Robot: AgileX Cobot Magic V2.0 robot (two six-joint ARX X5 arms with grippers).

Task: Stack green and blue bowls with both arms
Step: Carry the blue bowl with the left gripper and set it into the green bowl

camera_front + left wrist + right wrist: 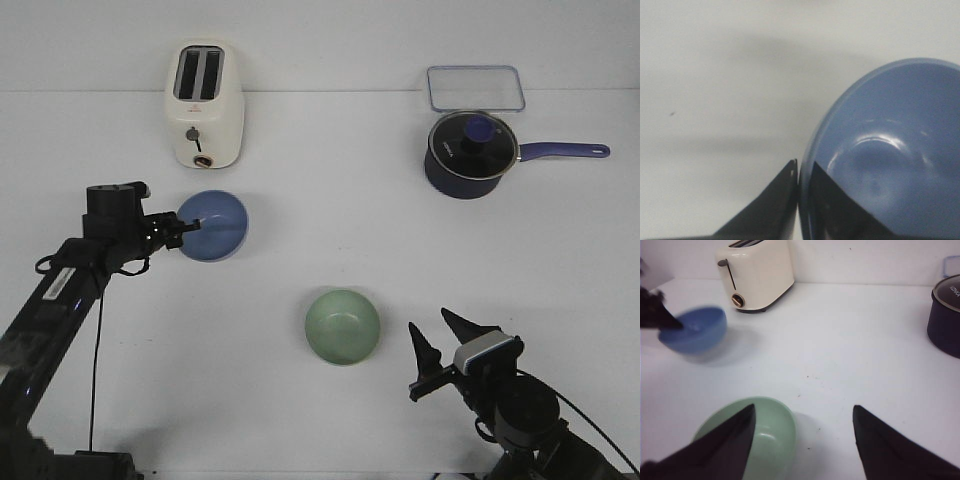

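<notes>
Next, my left gripper lets go of the blue bowl inside the green bowl (342,324), so it nests there.
The blue bowl (214,225) hangs tilted above the table at the left, in front of the toaster. My left gripper (186,228) is shut on its near rim; in the left wrist view one finger sits inside the blue bowl (890,145) and one outside, with my left gripper (804,167) pinching the rim. The green bowl (342,325) rests on the table at centre front. My right gripper (442,334) is open and empty just right of it. In the right wrist view the green bowl (772,435) lies beside one finger of my right gripper (804,412), and the blue bowl (694,330) shows blurred.
A cream toaster (204,103) stands at the back left. A dark navy saucepan (470,153) with a lid and a long handle stands at the back right, with a clear flat container (476,88) behind it.
</notes>
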